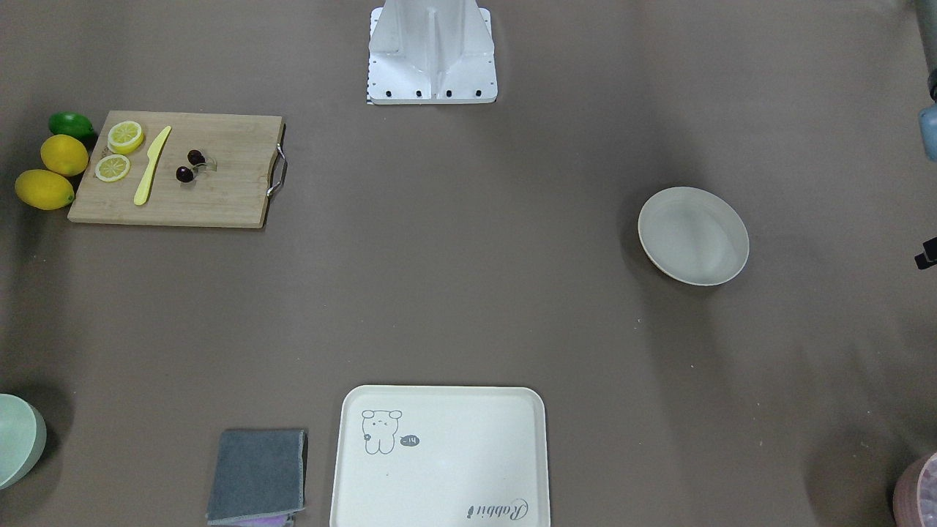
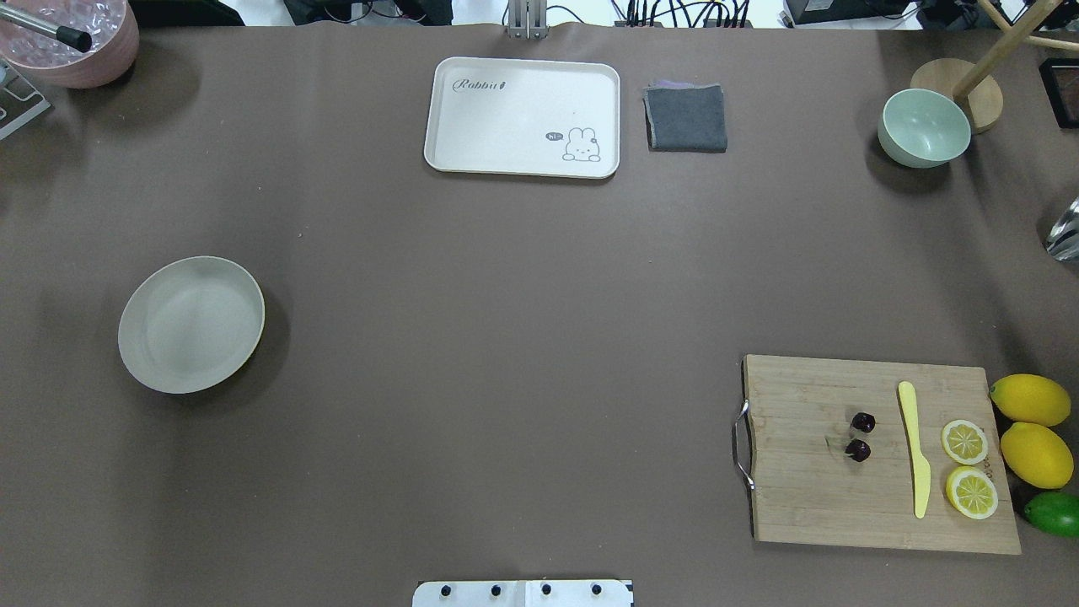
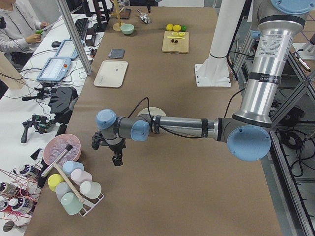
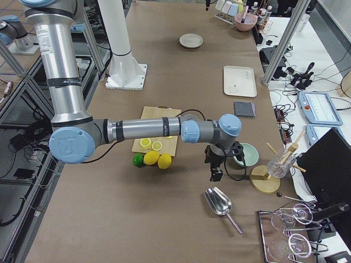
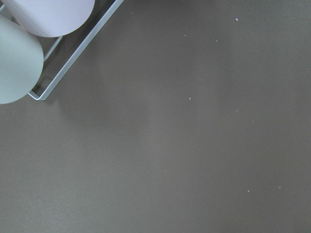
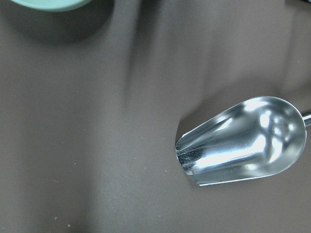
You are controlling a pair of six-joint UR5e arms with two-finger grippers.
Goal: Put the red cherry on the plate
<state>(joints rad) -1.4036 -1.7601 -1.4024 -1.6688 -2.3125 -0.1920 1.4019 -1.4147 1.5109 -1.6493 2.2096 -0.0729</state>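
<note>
The round cream plate is next for my left gripper, which should go to it and close on the plate's rim (image 1: 745,233), on the side farthest from the cutting board.
The red cherry (image 2: 860,436) (image 1: 190,166), two dark glossy fruits, lies on a wooden cutting board (image 2: 843,506) at the table's right side. Far from it on the left side sits the round cream plate (image 2: 192,324) (image 1: 693,235), with nothing on it. My left gripper (image 3: 117,160) hangs over bare table beyond the plate, near a rack of cups. My right gripper (image 4: 214,174) hangs past the board, between a green bowl and a metal scoop. Both show only in the side views, so I cannot tell whether they are open or shut. Neither wrist view shows fingers.
The board also carries a yellow knife (image 2: 915,447) and two lemon halves (image 2: 965,441); two lemons (image 2: 1030,400) and a lime (image 2: 1054,512) lie beside it. A cream tray (image 2: 523,110), grey cloth (image 2: 686,117), green bowl (image 2: 924,126), scoop (image 6: 243,141) and cup rack (image 3: 74,189) stand around.
</note>
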